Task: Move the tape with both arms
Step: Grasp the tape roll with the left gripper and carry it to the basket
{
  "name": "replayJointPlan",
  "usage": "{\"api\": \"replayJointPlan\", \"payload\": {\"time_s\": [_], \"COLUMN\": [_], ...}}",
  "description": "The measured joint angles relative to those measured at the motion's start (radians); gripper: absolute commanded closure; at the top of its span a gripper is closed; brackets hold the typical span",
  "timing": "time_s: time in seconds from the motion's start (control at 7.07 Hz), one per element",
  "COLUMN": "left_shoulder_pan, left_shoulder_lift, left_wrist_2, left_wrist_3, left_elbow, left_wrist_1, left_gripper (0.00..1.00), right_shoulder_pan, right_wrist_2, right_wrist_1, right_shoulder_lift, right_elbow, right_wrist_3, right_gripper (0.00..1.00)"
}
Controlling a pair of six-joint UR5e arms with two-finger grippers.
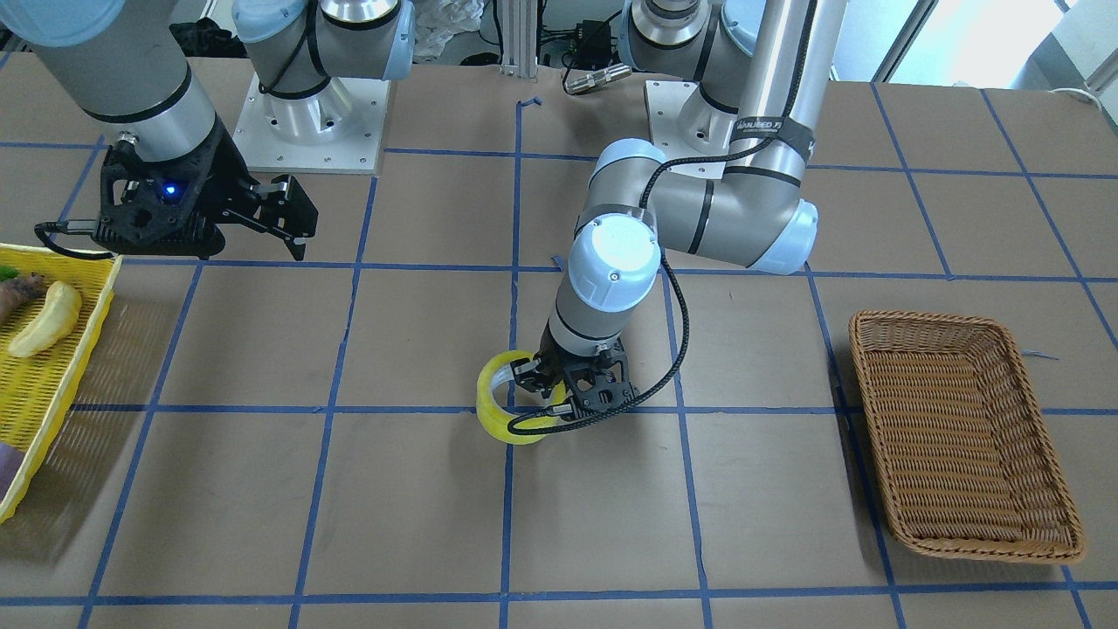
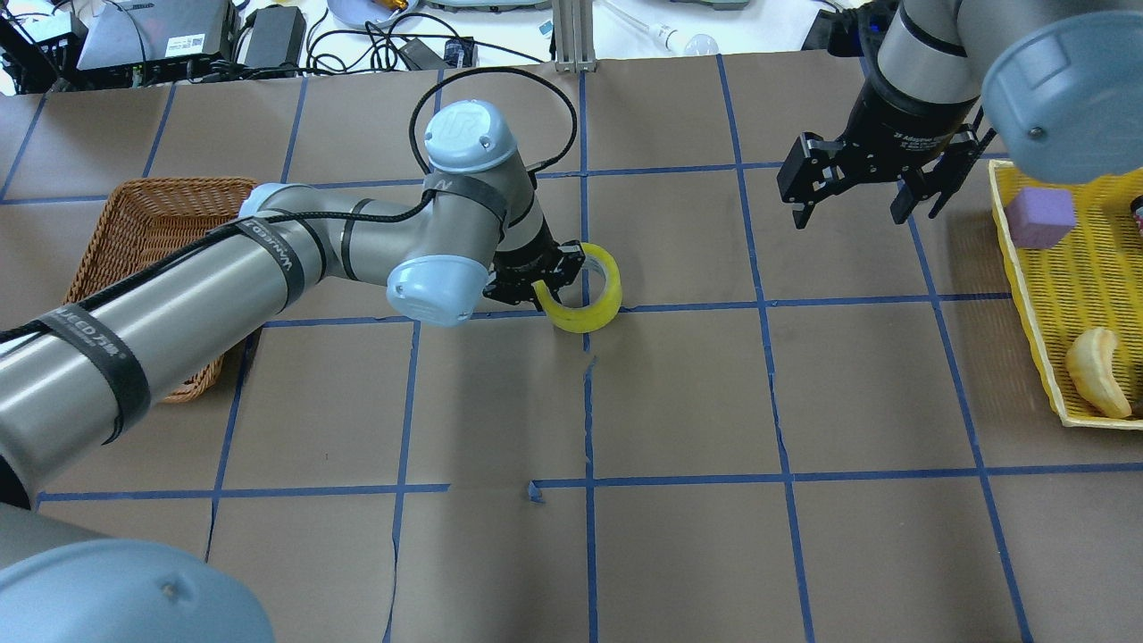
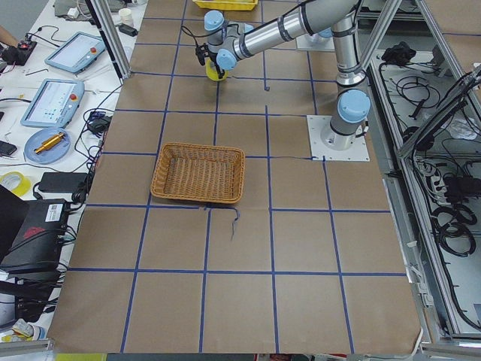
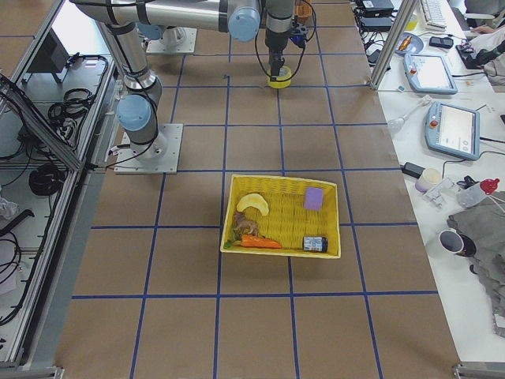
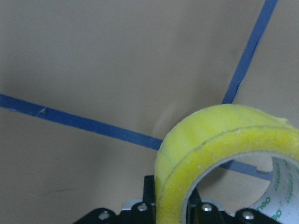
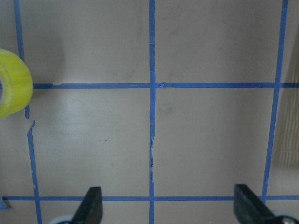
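Next, my left gripper will carry the yellow tape over and release it above the woven bottom of the wicker basket [image 1: 950,413].
The bright yellow tape [image 1: 491,404] is held flat, its hole facing up, at the table's centre, at a crossing of blue lines. It also shows in the overhead view [image 2: 596,302]. My left gripper [image 1: 534,384] [image 2: 546,279] is shut on the roll's wall, one finger inside the ring and one outside. The left wrist view shows the tape [image 5: 219,140] clamped between the fingers. I cannot tell whether it touches the table. My right gripper [image 2: 853,210] [image 1: 293,218] is open and empty, hovering apart near the yellow tray. In its wrist view the tape [image 6: 11,88] is at the left edge.
A wicker basket [image 2: 152,192] [image 1: 926,319] sits on my left side. A yellow tray [image 2: 1027,295] [image 1: 87,341] on my right holds a banana-shaped item [image 2: 1098,371] and a purple block [image 2: 1040,217]. Cables and devices lie beyond the table's far edge.
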Motion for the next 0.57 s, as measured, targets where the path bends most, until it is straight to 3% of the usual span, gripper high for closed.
{"api": "replayJointPlan", "payload": {"time_s": [0.28, 0.57], "left_shoulder_pan": [0.099, 0.255], "left_shoulder_lift": [0.082, 0.138], "left_wrist_2": [0.081, 0.160], "left_wrist_3": [0.257, 0.593], "left_elbow": [0.101, 0.150], "left_wrist_1": [-0.266, -0.409], "left_gripper": [1.00, 1.00], "right_shoulder_pan": [0.000, 0.000], "right_wrist_2": [0.002, 0.004], "right_wrist_1": [-0.002, -0.002], "right_shoulder_lift": [0.000, 0.000], "right_elbow": [-0.001, -0.002], "right_wrist_3": [0.002, 0.007], "right_gripper": [0.00, 0.00]}}
